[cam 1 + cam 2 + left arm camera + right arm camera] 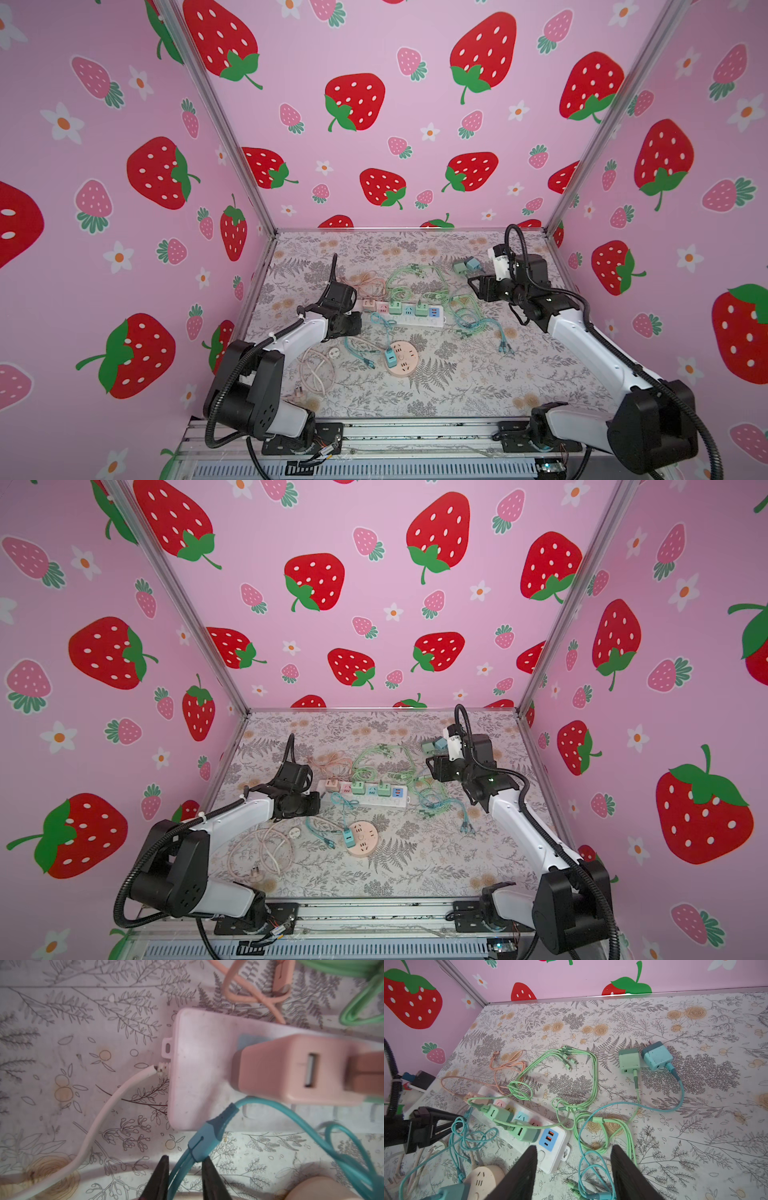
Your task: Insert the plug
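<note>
I need to next use my right gripper to grab the body of the blue plug adapter (474, 264) (658, 1058) that lies loose beside the green one at the back.
A white power strip (415, 319) (197, 1064) lies mid-table with several coloured plug adapters in it, a pink one (291, 1070) at its left end. My left gripper (185, 1157) (358, 323) sits just off that end, its jaws closed narrowly on a teal cable (209, 1134) at its junction piece. Two loose plug adapters, green (628, 1060) and blue (656, 1057), lie at the back right with cables attached. My right gripper (574, 1147) (477, 286) hovers open near them, to the right of the strip, nothing between its fingers.
A round pink socket (402, 359) holding a teal adapter (390, 356) lies in front of the strip. Green, teal and pink cables (591, 1076) tangle around the strip. A beige cord (316, 374) with a plug coils front left. Pink walls close three sides.
</note>
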{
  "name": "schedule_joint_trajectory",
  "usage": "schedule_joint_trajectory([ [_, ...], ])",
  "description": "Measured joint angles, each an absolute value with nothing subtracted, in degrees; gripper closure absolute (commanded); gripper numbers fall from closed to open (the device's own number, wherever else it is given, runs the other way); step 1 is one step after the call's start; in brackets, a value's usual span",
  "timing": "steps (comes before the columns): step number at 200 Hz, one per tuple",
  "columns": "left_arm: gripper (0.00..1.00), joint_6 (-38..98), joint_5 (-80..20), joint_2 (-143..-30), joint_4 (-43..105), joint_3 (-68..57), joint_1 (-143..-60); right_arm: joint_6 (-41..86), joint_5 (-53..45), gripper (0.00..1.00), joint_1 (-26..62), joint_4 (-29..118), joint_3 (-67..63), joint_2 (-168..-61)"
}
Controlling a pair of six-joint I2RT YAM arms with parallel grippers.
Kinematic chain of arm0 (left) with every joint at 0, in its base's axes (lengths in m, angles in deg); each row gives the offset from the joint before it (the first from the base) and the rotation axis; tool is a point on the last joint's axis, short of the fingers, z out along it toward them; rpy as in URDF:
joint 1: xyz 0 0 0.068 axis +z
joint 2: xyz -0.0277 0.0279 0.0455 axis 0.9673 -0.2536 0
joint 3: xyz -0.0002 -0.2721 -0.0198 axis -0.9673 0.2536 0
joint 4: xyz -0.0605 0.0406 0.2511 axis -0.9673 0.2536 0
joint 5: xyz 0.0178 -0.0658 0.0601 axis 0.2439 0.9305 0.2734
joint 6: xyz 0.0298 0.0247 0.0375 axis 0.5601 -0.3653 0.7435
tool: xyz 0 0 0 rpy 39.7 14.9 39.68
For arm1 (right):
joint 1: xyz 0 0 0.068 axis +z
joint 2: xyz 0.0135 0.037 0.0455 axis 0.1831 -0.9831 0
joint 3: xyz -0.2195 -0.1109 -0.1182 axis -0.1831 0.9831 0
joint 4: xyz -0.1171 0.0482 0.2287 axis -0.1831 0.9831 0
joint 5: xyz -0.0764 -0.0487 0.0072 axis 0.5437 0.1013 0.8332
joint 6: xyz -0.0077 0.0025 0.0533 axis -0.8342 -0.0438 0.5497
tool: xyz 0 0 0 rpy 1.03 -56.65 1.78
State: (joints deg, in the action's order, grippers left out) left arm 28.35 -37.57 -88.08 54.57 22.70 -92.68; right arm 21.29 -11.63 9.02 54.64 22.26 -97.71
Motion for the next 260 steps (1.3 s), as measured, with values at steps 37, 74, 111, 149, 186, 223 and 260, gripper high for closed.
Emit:
schedule_joint_trajectory([
  [37, 0.95, 28.3, -39.8, -86.5, 56.8, 22.6, -93.0, 21.6, -12.4, 0.41, 8.4, 53.7, 22.3, -97.3],
  [74, 1.00, 27.1, -41.9, -81.5, 60.4, 22.0, -93.0, 21.6, -12.6, 0.41, 8.3, 53.3, 22.8, -97.3],
  [111, 1.00, 25.3, -45.1, -74.7, 69.2, 16.7, -93.0, 21.6, -12.6, 0.41, 8.1, 53.1, 23.0, -97.3],
  [149, 0.98, 24.6, -51.3, -72.3, 77.5, 11.7, -93.1, 21.7, -12.6, 0.41, 8.1, 52.5, 23.1, -98.1],
  [186, 0.80, 23.8, -56.6, -76.2, 82.9, 11.1, -93.1, 21.7, -11.5, 0.41, 8.1, 52.2, 23.1, -101.2],
  [223, 0.59, 22.7, -55.8, -77.5, 82.4, 11.2, -93.1, 21.0, -6.7, 0.40, 8.1, 53.6, 19.6, -106.8],
  [260, 0.45, 22.7, -52.9, -72.0, 80.7, 11.2, -93.0, 17.0, -3.4, 0.36, 7.1, 54.5, 10.7, -116.3],
])
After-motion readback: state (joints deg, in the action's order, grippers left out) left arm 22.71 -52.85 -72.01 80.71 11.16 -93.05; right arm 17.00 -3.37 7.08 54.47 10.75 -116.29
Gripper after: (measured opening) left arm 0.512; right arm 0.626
